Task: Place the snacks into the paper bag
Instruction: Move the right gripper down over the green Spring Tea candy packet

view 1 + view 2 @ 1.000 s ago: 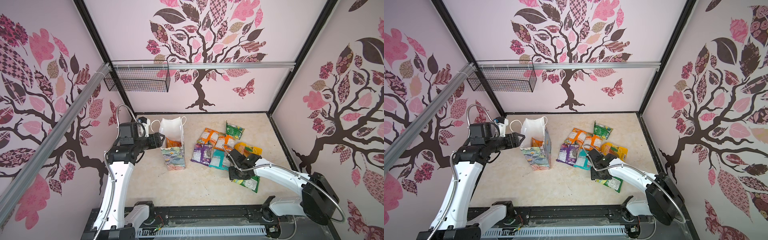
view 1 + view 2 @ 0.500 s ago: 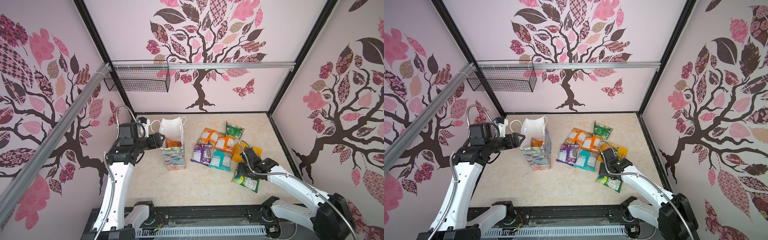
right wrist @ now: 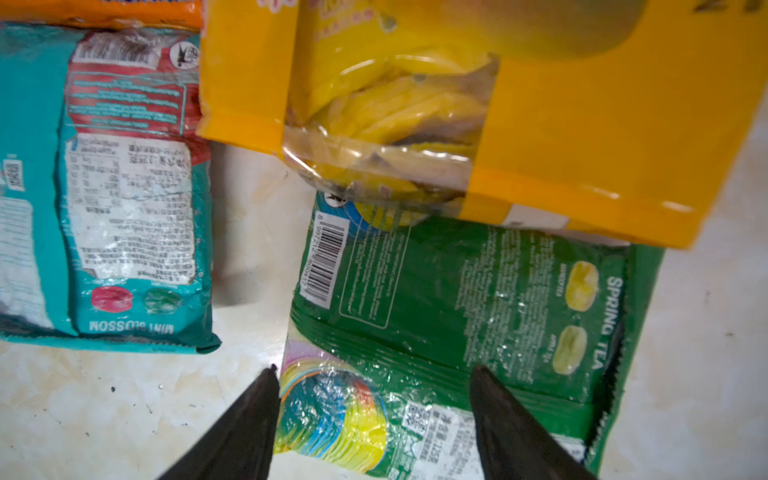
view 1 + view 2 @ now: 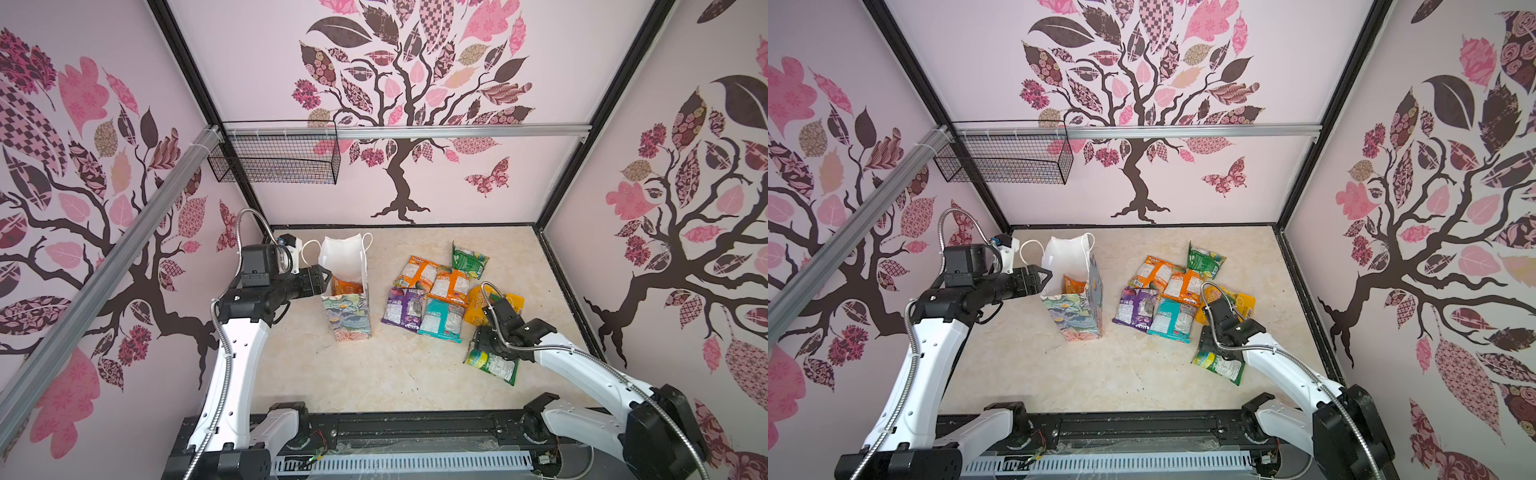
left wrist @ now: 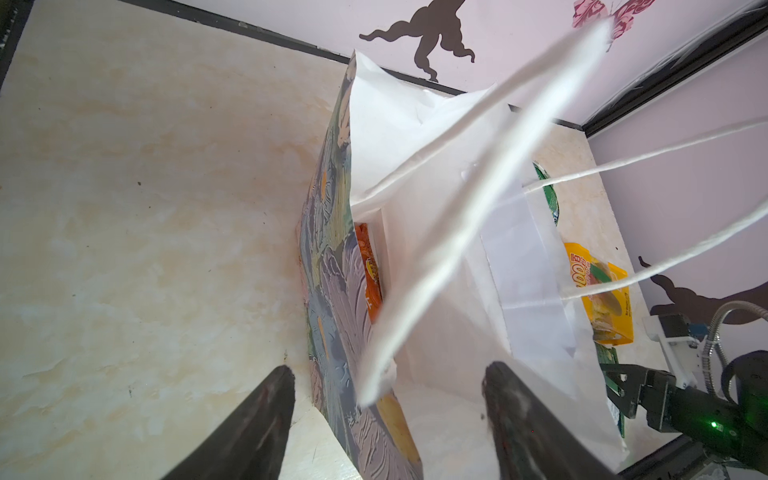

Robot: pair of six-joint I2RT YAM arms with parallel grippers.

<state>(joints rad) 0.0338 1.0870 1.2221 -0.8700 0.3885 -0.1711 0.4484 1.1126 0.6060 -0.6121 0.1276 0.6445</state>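
Observation:
My right gripper is to close next on the edge of the second green packet [image 3: 592, 464], next to its white label and opposite its rainbow print.
The paper bag [image 4: 348, 316] [image 4: 1076, 318] stands upright and open at mid-left, with an orange packet [image 4: 348, 286] inside. My left gripper [image 4: 324, 275] [image 5: 388, 374] is open at the bag's left rim, its fingers on either side of the printed wall [image 5: 332, 291]. Several snacks lie to the right: orange [image 4: 415, 272], green [image 4: 469, 259], purple [image 4: 403, 307], teal [image 4: 442, 320] and yellow [image 4: 478, 301]. My right gripper [image 4: 478, 338] [image 3: 374, 370] hangs open just over a green packet [image 4: 494, 365] [image 3: 478, 299], one finger at the packet's left edge and the other over the packet.
A black wire basket [image 4: 274, 160] hangs on the rail at the back left. Patterned walls close in the beige table [image 4: 374, 374] on three sides. The yellow packet [image 3: 540, 124] overlaps the green one's far end. The teal packet [image 3: 124, 187] lies beside them.
The right arm has swung its elbow toward the front right, and its wrist has shifted slightly right above the green packet. The left arm has shifted slightly toward the bag, and the bag has not moved.

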